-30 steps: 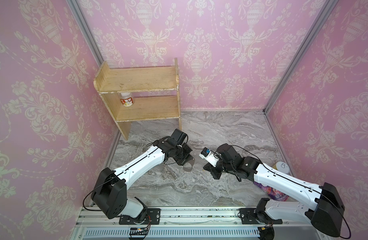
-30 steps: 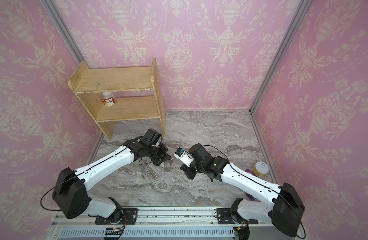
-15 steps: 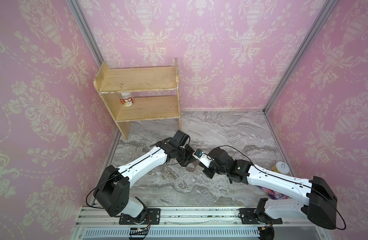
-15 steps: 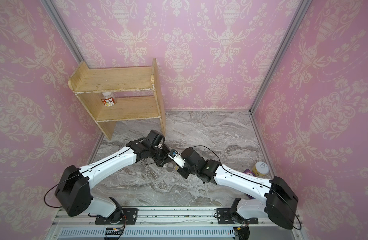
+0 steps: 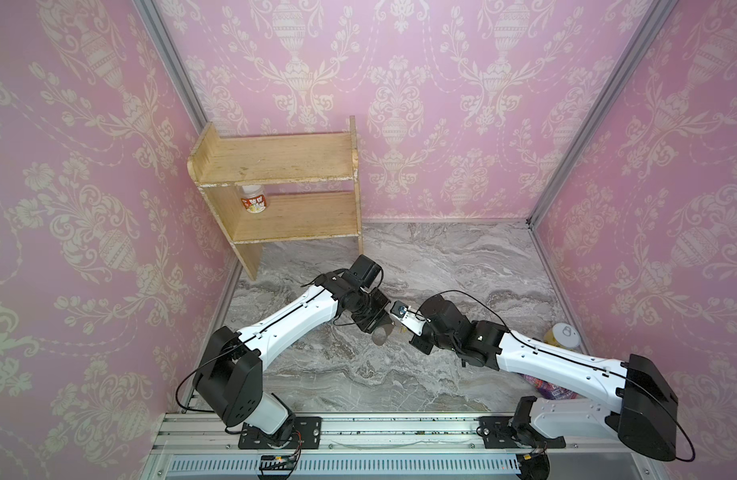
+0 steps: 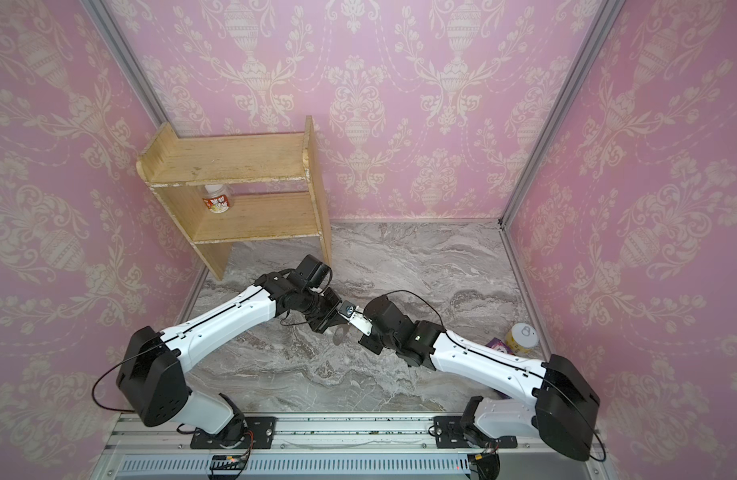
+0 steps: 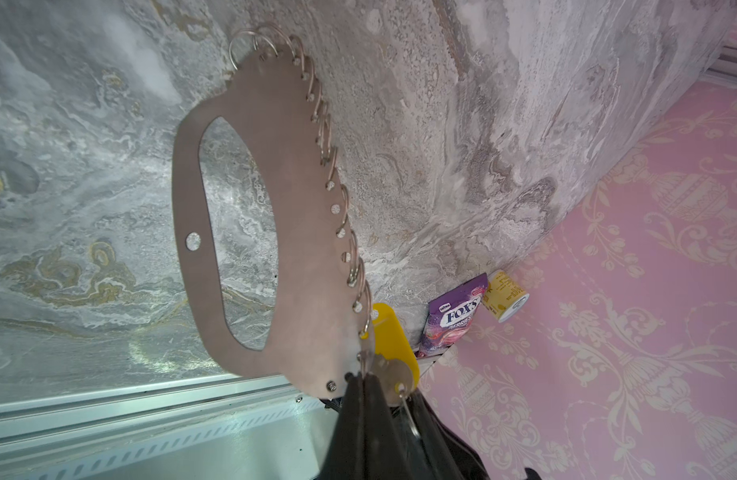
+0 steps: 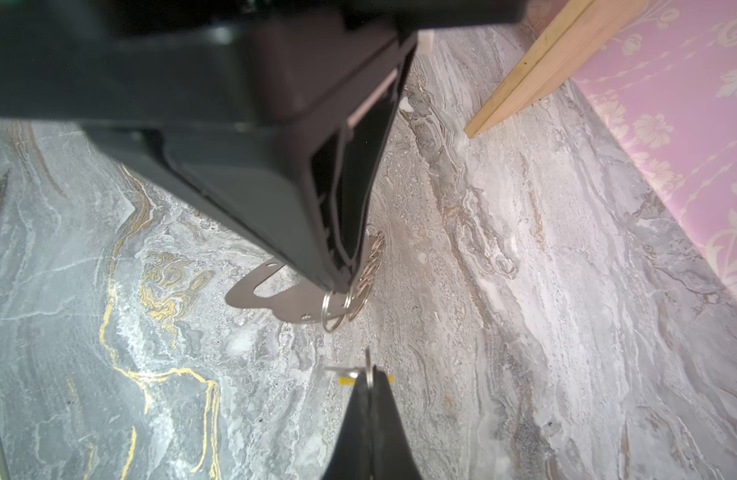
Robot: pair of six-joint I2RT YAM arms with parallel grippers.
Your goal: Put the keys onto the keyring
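The keyring is hanging at an angle from my left gripper. I need to put it down on the marble floor and grip the keyring's corner (image 7: pixel 320 374) with the end ring sticking out.
The keyring (image 7: pixel 250 104) is a flat grey plate with an oval cut-out and a row of silver rings (image 7: pixel 337 174) along one edge. It hangs above the marble floor with my left gripper (image 7: pixel 360 376) shut on its corner. In the right wrist view the plate (image 8: pixel 275 301) shows below the left gripper (image 8: pixel 341 286). My right gripper (image 8: pixel 368 374) is shut on the keys (image 8: pixel 368 361), seen edge-on, a short gap from the nearest ring (image 8: pixel 332 313). The silver key (image 7: pixel 395 374) and its yellow tag (image 7: pixel 393 336) sit beside the plate's corner. In both top views the two grippers meet mid-floor (image 5: pixel 389 320) (image 6: pixel 345 316).
A wooden shelf (image 5: pixel 283 187) stands at the back left with a small jar (image 5: pixel 254 199) on its lower board. A yellow can (image 5: pixel 564 334) and a purple candy bag (image 7: pixel 454 320) lie by the right wall. A metal rail (image 5: pixel 358 432) runs along the front.
My right arm has swung left with the keys until its gripper meets the left one. The left gripper has shifted slightly right, still holding the plate.
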